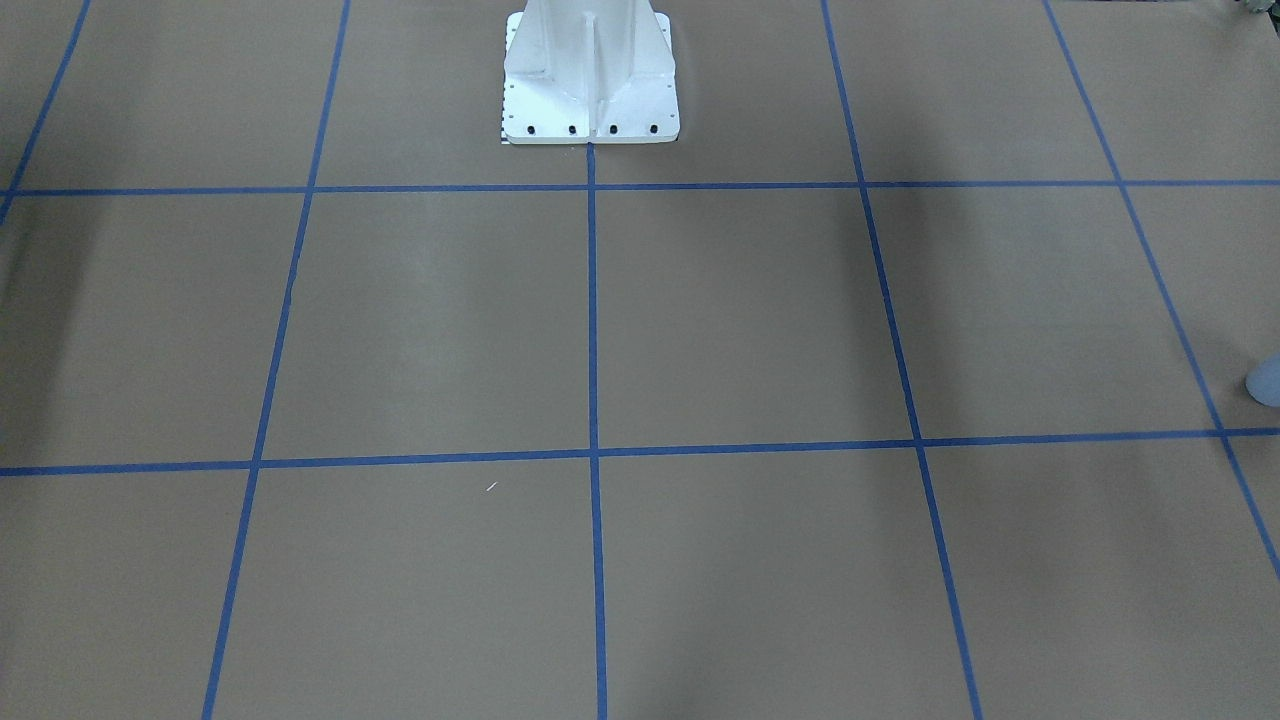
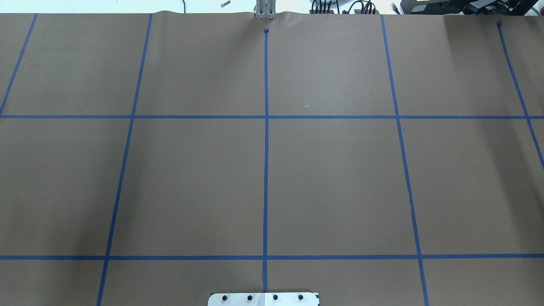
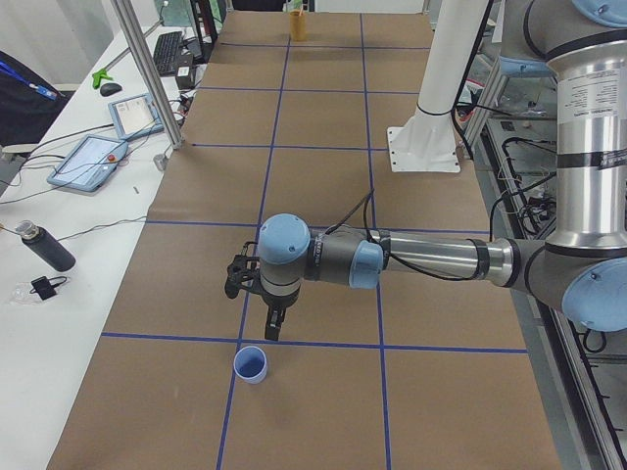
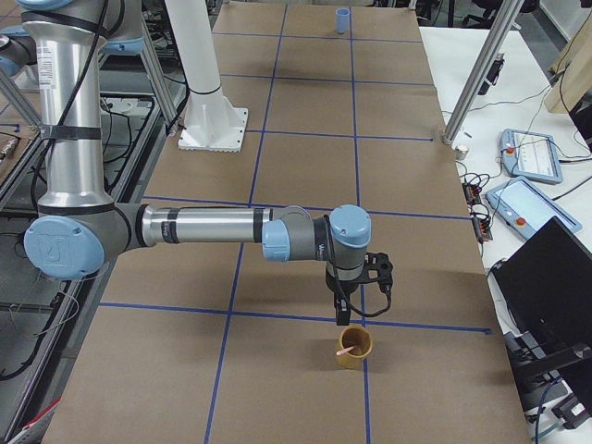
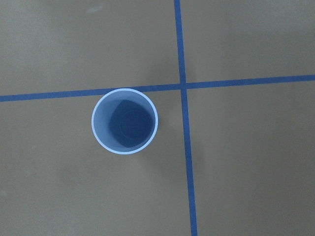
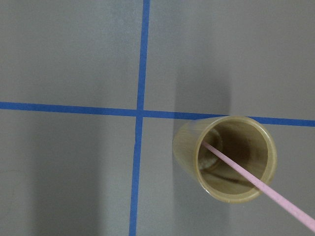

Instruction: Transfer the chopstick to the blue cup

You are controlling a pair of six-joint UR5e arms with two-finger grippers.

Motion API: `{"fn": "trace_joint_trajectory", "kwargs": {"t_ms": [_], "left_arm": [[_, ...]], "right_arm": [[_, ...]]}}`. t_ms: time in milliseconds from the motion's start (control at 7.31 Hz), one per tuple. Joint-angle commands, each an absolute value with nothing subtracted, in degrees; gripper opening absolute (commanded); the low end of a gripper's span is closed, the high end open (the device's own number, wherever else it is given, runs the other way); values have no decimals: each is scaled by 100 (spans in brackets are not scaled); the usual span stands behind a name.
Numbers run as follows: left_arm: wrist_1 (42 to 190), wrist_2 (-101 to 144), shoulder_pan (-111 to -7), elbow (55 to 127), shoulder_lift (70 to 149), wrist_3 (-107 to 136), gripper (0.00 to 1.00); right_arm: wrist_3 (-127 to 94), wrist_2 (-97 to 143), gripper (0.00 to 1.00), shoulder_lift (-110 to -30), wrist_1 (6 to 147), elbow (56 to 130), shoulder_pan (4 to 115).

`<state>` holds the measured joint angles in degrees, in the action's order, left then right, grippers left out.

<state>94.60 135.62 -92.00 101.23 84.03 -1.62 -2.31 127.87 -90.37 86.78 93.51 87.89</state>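
Observation:
Next, my left gripper will go to the blue cup's rim (image 1: 1275, 361) (image 5: 157, 119), on the side facing the blue tape crossing, and close there.
The blue cup (image 5: 124, 121) stands upright and empty on the brown table, close to a crossing of blue tape lines. It also shows in the exterior left view (image 3: 251, 364), at the front-facing view's right edge (image 1: 1265, 378) and far off in the exterior right view (image 4: 342, 18). My left gripper (image 3: 272, 331) hangs just above and beside it; I cannot tell whether it is open or shut. The pink chopstick (image 6: 256, 184) leans inside a tan cup (image 6: 224, 158). My right gripper (image 4: 340, 317) hangs just above that tan cup (image 4: 353, 349); I cannot tell its state.
The white robot pedestal (image 1: 590, 90) stands at the table's middle back edge. A side table with tablets (image 3: 88, 162) and a dark bottle (image 3: 44, 247) runs along the operators' side. Metal posts (image 3: 147, 73) rise at the table's edge. A monitor (image 4: 546, 277) stands near the tan cup's end.

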Motion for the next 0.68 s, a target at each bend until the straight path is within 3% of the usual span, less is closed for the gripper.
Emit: {"fn": "trace_joint_trajectory", "kwargs": {"t_ms": [0,547], "left_arm": [[9475,13570,-9202,10151,8516,-132,99],[9790,13518,-9202,9958,8728,-140,99]], "right_arm": [[-281,12788,100,-9017,7959,9413,8780],[-245,13060,100,-9088,7087,9360,8736]]}}
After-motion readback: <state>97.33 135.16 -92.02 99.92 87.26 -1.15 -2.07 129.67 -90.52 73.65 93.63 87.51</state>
